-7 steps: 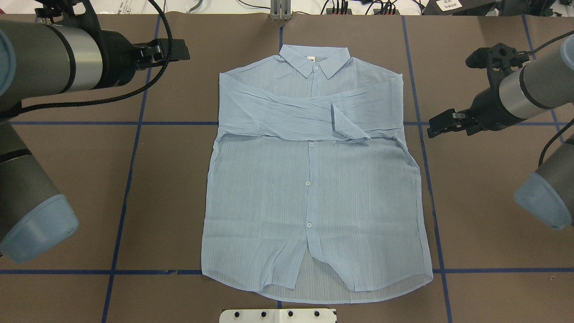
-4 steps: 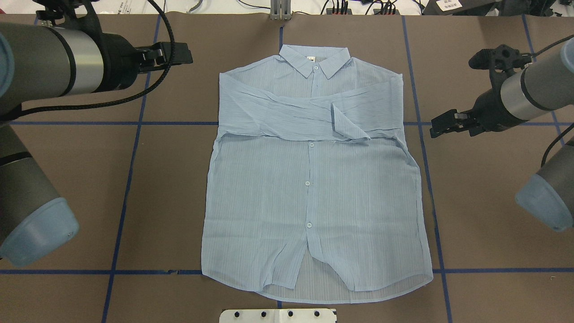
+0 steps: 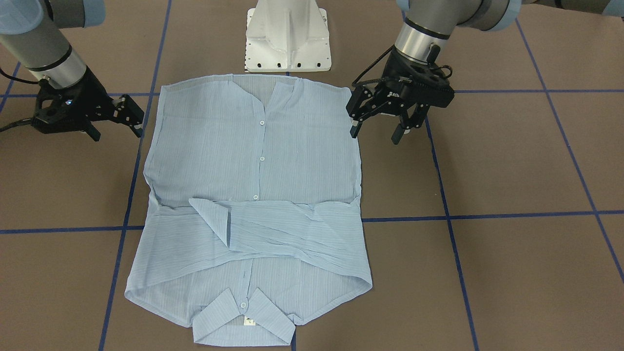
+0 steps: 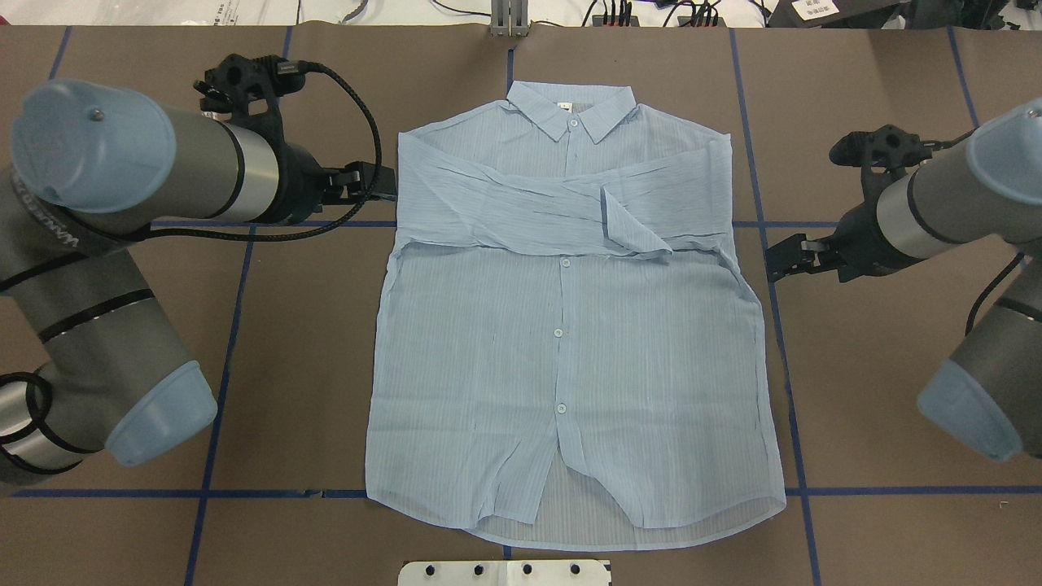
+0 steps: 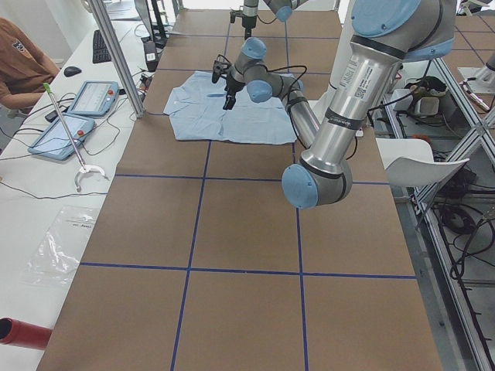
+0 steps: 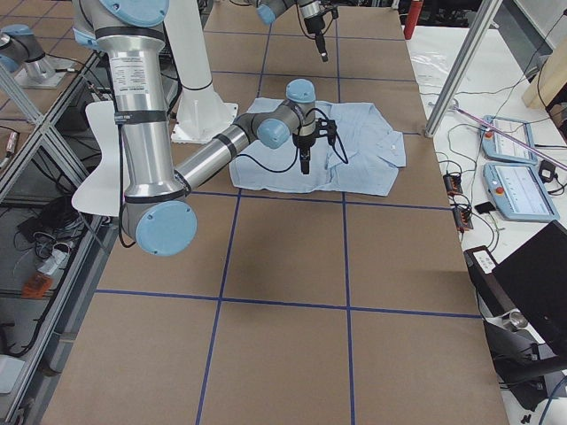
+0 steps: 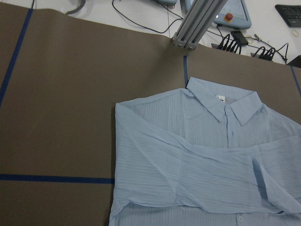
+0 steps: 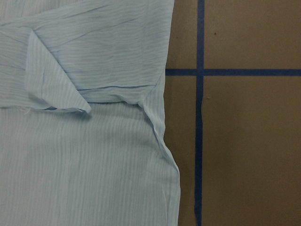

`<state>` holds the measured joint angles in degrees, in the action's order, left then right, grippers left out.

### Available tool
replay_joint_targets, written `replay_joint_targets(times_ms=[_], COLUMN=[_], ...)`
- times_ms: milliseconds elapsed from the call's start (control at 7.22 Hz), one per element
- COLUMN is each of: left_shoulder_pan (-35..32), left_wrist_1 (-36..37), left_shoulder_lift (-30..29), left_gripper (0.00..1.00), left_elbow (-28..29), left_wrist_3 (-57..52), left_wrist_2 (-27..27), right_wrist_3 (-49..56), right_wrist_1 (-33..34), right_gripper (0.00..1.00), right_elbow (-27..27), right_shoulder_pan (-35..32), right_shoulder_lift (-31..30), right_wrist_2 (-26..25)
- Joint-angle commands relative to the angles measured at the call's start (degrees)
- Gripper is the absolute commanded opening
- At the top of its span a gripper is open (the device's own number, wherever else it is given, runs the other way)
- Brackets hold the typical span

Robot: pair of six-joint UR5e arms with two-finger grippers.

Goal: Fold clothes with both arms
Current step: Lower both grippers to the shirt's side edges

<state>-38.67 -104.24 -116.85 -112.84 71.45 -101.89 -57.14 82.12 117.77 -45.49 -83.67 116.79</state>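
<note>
Next, I close my right gripper on the hem corner [image 3: 162, 92] of the light-blue striped shirt, on the side with the turned-up cuff, near the white pedestal.
The light-blue striped shirt [image 4: 562, 350] lies flat on the brown table, buttoned front up, with its collar [image 4: 570, 110] at the far side. Both sleeves are folded across the chest and one cuff [image 4: 631, 224] is turned up. My left gripper [image 4: 378, 184] hovers open beside the shirt's left shoulder edge, and its spread fingers are clear in the front view [image 3: 375, 132]. My right gripper [image 4: 777, 264] is open beside the right edge just below the folded sleeve, also seen from the front [image 3: 132, 116]. Neither holds anything. Both wrist views show the shirt [image 7: 197, 169] [image 8: 84, 165] and the table.
Blue tape lines [image 4: 244, 224] grid the brown table. The white pedestal [image 3: 287, 34] stands right behind the hem. An aluminium post [image 4: 510, 18] and cables sit at the far edge. A side bench holds tablets [image 5: 77, 116], with a person's arm [image 5: 19, 66] beside it.
The left arm has swung nearer and inward, bringing its gripper from the far left to the shirt's left edge. The right gripper has shifted slightly nearer. The shirt has not moved.
</note>
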Motion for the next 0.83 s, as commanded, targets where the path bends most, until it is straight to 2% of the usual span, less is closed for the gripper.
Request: replay_joint_targets(times_ms=[0, 277, 415, 554, 692], left_shoulder_pan=[3.2, 4.9, 5.0, 5.1, 5.6], left_wrist_1=[-0.4, -0.3, -0.3, -0.8, -2.4], left_shoulder_lift=[0.5, 0.7, 0.9, 0.9, 0.8], left_gripper=[1.0, 1.0, 1.0, 1.0, 1.0], left_elbow=[1.0, 3.0, 3.2, 3.3, 3.2], left_wrist_3=[0.2, 3.6, 3.5, 3.3, 3.4], left_wrist_2=[-0.4, -0.7, -4.6, -6.1, -7.2], right_wrist_3=[-3.1, -7.6, -9.8, -15.1, -21.2], right_wrist_1=[-7.6, -10.0, -10.1, -10.5, -14.3], right_gripper=[1.0, 1.0, 1.0, 1.0, 1.0], right_elbow=[0.0, -0.3, 0.0, 0.2, 0.1], right_shoulder_pan=[4.8, 8.6, 11.4, 16.5, 23.1], right_shoulder_lift=[-6.6, -8.6, -9.1, -9.6, -11.0], right_wrist_2=[-3.8, -3.9, -4.2, -6.7, -12.1])
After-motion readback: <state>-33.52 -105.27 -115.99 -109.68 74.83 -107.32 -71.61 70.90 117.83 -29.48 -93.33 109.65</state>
